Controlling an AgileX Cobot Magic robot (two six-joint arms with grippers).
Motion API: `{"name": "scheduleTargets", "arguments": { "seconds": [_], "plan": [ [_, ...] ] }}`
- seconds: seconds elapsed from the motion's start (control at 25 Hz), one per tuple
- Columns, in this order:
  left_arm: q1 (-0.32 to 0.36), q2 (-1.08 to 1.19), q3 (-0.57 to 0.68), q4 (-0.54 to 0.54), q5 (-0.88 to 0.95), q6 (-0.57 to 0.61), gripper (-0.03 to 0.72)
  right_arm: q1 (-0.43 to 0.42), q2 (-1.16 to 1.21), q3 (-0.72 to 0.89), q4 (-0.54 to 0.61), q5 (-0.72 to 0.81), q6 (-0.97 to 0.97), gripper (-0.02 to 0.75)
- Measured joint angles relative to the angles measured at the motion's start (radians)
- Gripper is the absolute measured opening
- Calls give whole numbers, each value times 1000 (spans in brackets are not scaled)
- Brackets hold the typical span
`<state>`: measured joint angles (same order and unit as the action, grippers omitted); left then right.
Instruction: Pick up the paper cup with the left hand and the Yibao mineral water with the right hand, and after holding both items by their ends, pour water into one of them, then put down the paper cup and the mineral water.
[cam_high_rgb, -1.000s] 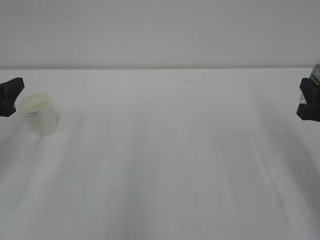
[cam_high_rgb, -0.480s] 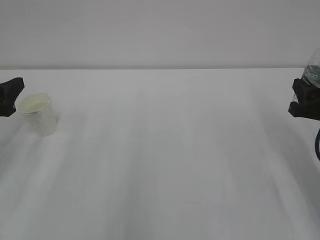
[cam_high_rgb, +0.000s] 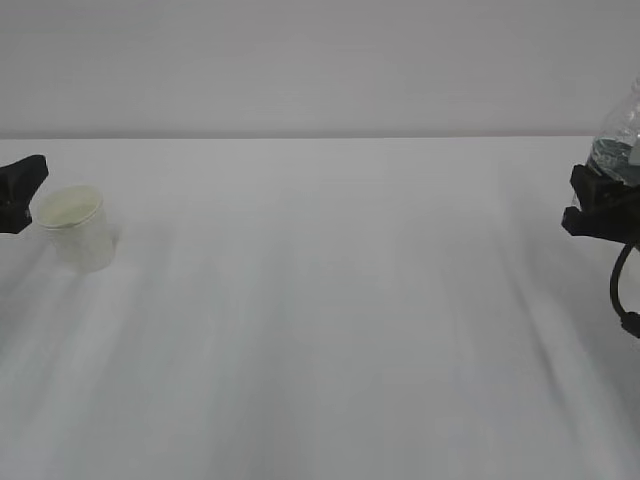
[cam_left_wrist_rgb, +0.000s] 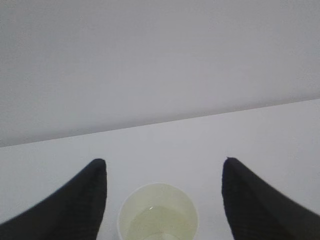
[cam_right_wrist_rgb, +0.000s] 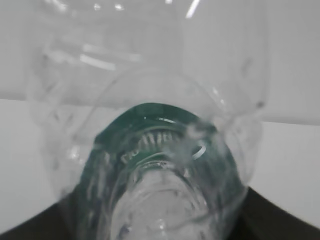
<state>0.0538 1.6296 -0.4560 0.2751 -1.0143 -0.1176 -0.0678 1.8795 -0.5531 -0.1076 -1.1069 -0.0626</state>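
Observation:
The robot's right gripper needs to set the Yibao mineral water down on the bare table straight (cam_high_rgb: 570, 234) across from the white paper cup.
The white paper cup (cam_high_rgb: 72, 230) stands on the table at the far left, with a little clear liquid inside. In the left wrist view the cup (cam_left_wrist_rgb: 157, 214) sits between the two black fingers, with gaps on both sides. My left gripper (cam_left_wrist_rgb: 164, 161) is open; only its tip (cam_high_rgb: 24, 185) shows at the left edge of the exterior view. My right gripper (cam_high_rgb: 598, 205) is at the right edge, shut on the Yibao mineral water (cam_high_rgb: 622, 140) and holding it off the table. The clear bottle with its green label (cam_right_wrist_rgb: 160, 140) fills the right wrist view, and a dark finger (cam_right_wrist_rgb: 285, 220) shows at the bottom corner.
A white table top (cam_high_rgb: 330, 300) runs to a plain light wall (cam_high_rgb: 320, 60) behind. A black cable (cam_high_rgb: 618, 285) hangs under the right gripper.
My right gripper has moved left and down with the bottle, further into view. The left gripper and the cup have hardly moved.

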Motion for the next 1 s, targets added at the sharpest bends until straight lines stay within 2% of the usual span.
{"name": "scheduleTargets", "arguments": {
  "seconds": [1.0],
  "plan": [
    [0,0,0,0,2,0,510,0,196,-69,0,-17,0,389]
  ]
}}
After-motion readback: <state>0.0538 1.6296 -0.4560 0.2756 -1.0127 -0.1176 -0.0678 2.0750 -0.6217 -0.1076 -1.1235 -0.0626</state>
